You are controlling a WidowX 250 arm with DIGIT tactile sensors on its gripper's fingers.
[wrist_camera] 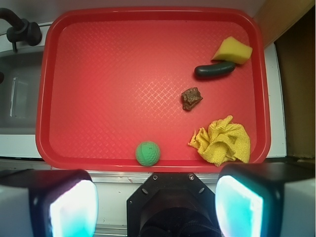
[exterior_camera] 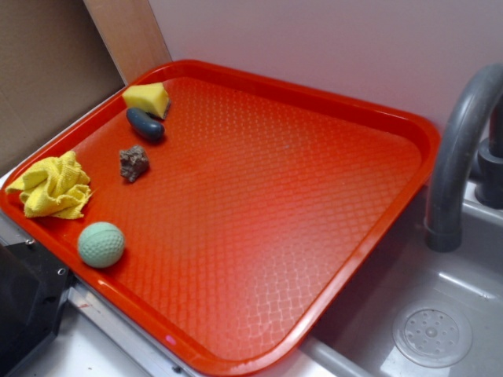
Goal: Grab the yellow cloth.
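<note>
I need to close my gripper on the outer fold (exterior_camera: 35, 206) (wrist_camera: 217, 154) of the yellow cloth, on its side closest to the near edge of the red tray.
The yellow cloth (exterior_camera: 52, 187) (wrist_camera: 222, 140) lies crumpled in many folds on the red tray (exterior_camera: 314, 157) (wrist_camera: 113, 74), by its left rim in the exterior view. In the wrist view my gripper (wrist_camera: 155, 205) hangs high above, back from the tray's near edge, open wide with nothing between its fingers (wrist_camera: 74, 210). The cloth sits ahead of the right finger. The gripper does not show in the exterior view.
On the tray also lie a green ball (exterior_camera: 100, 244) (wrist_camera: 148, 153) next to the cloth, a brown lump (exterior_camera: 134, 162) (wrist_camera: 191, 98), a dark oblong object (exterior_camera: 145, 124) (wrist_camera: 215, 70) and a yellow sponge block (exterior_camera: 147, 99) (wrist_camera: 232, 50). A sink with a grey faucet (exterior_camera: 464, 149) flanks the tray.
</note>
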